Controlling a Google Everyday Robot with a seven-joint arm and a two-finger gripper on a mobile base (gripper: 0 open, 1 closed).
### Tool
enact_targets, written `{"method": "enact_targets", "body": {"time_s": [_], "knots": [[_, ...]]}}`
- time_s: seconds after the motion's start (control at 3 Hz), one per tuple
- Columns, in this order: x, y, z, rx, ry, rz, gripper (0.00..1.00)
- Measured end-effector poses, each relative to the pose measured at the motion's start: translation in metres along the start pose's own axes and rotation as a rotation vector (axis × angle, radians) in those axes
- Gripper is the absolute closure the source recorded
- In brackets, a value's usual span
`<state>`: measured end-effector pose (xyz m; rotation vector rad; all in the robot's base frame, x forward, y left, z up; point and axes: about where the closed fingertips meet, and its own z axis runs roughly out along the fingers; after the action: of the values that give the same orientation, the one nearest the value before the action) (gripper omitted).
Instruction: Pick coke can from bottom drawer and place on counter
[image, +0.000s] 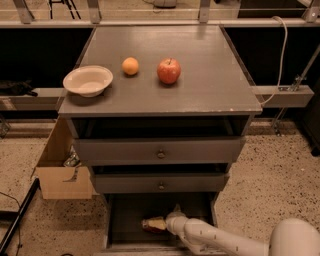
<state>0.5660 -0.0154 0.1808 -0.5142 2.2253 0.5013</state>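
The robot's gripper needs to next grab the coke can around the can's body (153, 227), inside the open bottom drawer.
The bottom drawer (117, 220) is pulled open at the foot of the grey cabinet and has a dark floor. My white arm reaches into it from the lower right. My gripper (154, 225) is low over the drawer floor and points left. A small reddish shape at its tip looks like the coke can (146, 225), partly covered by the gripper. The counter (200, 85) is the wide grey top of the cabinet, well above the gripper.
On the counter are a white bowl (88, 80), an orange (130, 66) and a red apple (169, 71). Two upper drawers with round knobs (161, 154) overhang the bottom drawer. An open cardboard box (60, 170) stands on the floor at the left.
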Motion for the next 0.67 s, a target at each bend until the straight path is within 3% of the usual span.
{"method": "enact_targets", "body": {"time_s": [0.33,0.67], "knots": [[0.0,0.001,0.002,-0.003,0.002,-0.001,0.0],[0.007,0.015,0.034,-0.053,0.044,-0.066,0.0]]}}
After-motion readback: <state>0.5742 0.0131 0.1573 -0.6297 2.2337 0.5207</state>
